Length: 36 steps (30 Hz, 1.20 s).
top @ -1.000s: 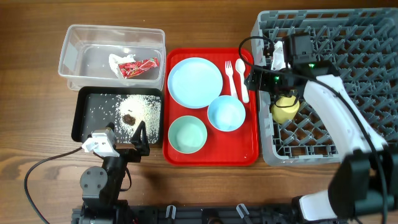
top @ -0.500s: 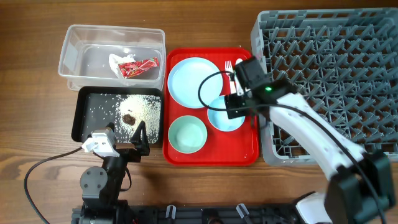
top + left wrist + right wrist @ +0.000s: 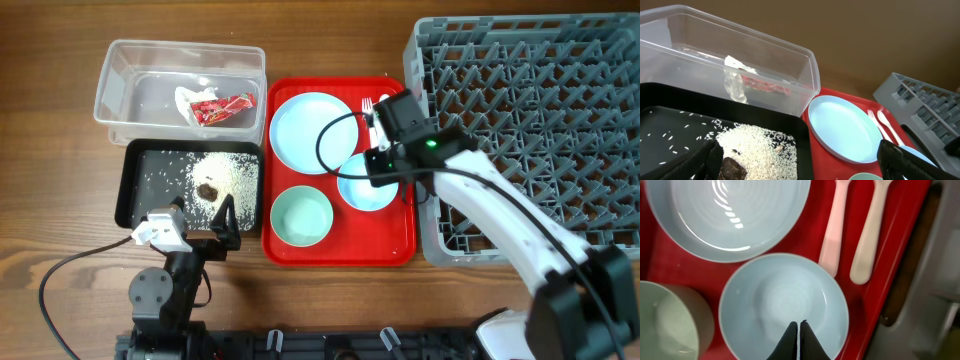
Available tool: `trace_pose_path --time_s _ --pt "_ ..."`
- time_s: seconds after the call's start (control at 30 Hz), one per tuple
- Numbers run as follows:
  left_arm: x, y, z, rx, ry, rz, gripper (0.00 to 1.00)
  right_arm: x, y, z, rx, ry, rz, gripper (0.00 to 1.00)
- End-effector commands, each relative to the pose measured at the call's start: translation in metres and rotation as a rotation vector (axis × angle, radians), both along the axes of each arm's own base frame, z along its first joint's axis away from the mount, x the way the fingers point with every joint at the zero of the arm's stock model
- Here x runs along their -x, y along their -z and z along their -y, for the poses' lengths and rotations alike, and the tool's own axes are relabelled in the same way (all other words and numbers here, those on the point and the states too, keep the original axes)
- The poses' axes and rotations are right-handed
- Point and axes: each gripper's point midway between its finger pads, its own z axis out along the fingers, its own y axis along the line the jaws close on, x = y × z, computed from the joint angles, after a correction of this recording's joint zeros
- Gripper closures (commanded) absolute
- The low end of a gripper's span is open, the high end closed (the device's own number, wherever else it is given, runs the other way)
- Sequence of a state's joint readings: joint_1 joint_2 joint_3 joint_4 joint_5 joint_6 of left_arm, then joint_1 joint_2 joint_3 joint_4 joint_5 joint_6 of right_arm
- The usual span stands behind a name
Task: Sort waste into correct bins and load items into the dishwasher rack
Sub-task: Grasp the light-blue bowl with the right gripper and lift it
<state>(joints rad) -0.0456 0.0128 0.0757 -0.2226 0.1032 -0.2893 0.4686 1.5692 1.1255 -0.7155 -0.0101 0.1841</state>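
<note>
My right gripper hangs closed above the inside of the light blue bowl. It should open up and pinch the bowl's rim (image 3: 846,321) before it loads the rack.
My right gripper (image 3: 799,325) (image 3: 378,168) hangs shut over the inside of the light blue bowl (image 3: 780,297) (image 3: 360,192) on the red tray, with nothing between its fingertips. Beside that bowl are the light blue plate (image 3: 312,130) (image 3: 730,210), the pale green bowl (image 3: 302,217) and the white fork (image 3: 832,235) and spoon (image 3: 867,240). The snack wrapper (image 3: 222,107) and crumpled paper (image 3: 190,98) lie in the clear tub (image 3: 120,70). Rice (image 3: 215,172) and a brown lump (image 3: 208,188) lie in the black tray (image 3: 135,190). My left gripper (image 3: 800,165) (image 3: 222,222) stands open at the black tray's near edge.
The grey dishwasher rack (image 3: 540,90) fills the right side, right against the red tray (image 3: 345,250). My right arm reaches from the front right across the rack's near left corner. A black cable loops over the plate.
My right gripper has moved from a yellow cup in the rack leftwards to the light blue bowl and has shut. The cup is no longer in sight. The left arm has not moved.
</note>
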Motion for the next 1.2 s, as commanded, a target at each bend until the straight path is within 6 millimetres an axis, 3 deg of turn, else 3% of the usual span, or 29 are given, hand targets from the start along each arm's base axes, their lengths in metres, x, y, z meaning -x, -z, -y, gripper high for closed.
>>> trace_pose_path --time_s 0.0,0.03,0.07,0.27,0.4,0.47,0.53,0.6,0.7,0.8,0.83,0.87,0.97,1.03,1.17 --pt "0.0 0.0 0.001 -0.011 0.008 0.01 0.0 -0.016 -0.011 0.017 0.092 0.046 0.103 0.68" --pt "0.0 0.0 0.001 -0.011 0.008 0.01 0.0 -0.016 -0.003 0.016 0.104 0.014 0.092 0.56" --pt "0.0 0.0 0.001 -0.01 0.008 0.01 0.0 -0.014 0.011 0.014 0.118 -0.014 0.066 0.54" --pt "0.0 0.0 0.001 -0.011 0.008 0.01 0.0 -0.008 0.071 0.017 0.194 -0.044 -0.074 0.53" --pt "0.0 0.0 0.001 -0.011 0.008 0.01 0.0 -0.002 0.078 0.02 0.215 -0.068 -0.11 0.54" --pt "0.0 0.0 0.001 -0.011 0.008 0.01 0.0 0.001 0.079 0.021 0.216 -0.07 -0.121 0.69" --pt "0.0 0.0 0.001 -0.011 0.008 0.01 0.0 0.005 0.08 0.019 0.204 -0.072 -0.139 0.92" --pt "0.0 0.0 0.001 -0.011 0.008 0.01 0.0 0.001 0.076 0.028 0.242 -0.018 -0.12 0.96" --pt "0.0 0.0 0.001 -0.011 0.008 0.01 0.0 -0.005 0.046 0.035 0.253 0.034 -0.046 0.96" --pt "0.0 0.0 0.001 -0.011 0.008 0.01 0.0 -0.013 -0.025 0.036 0.175 0.078 0.133 0.96" --pt "0.0 0.0 0.001 -0.011 0.008 0.01 0.0 -0.017 -0.081 0.066 0.198 0.249 0.318 0.96" --pt "0.0 0.0 0.001 -0.011 0.008 0.01 0.0 -0.016 -0.111 0.091 0.257 0.353 0.431 0.96" --pt "0.0 0.0 0.001 -0.011 0.008 0.01 0.0 -0.001 -0.175 0.154 0.473 0.602 0.664 0.96" --pt "0.0 0.0 0.001 -0.011 0.008 0.01 0.0 0.008 -0.194 0.189 0.632 0.738 0.724 0.96" --pt "0.0 0.0 0.001 -0.011 0.008 0.01 0.0 0.012 -0.198 0.239 0.883 0.892 0.698 0.96"
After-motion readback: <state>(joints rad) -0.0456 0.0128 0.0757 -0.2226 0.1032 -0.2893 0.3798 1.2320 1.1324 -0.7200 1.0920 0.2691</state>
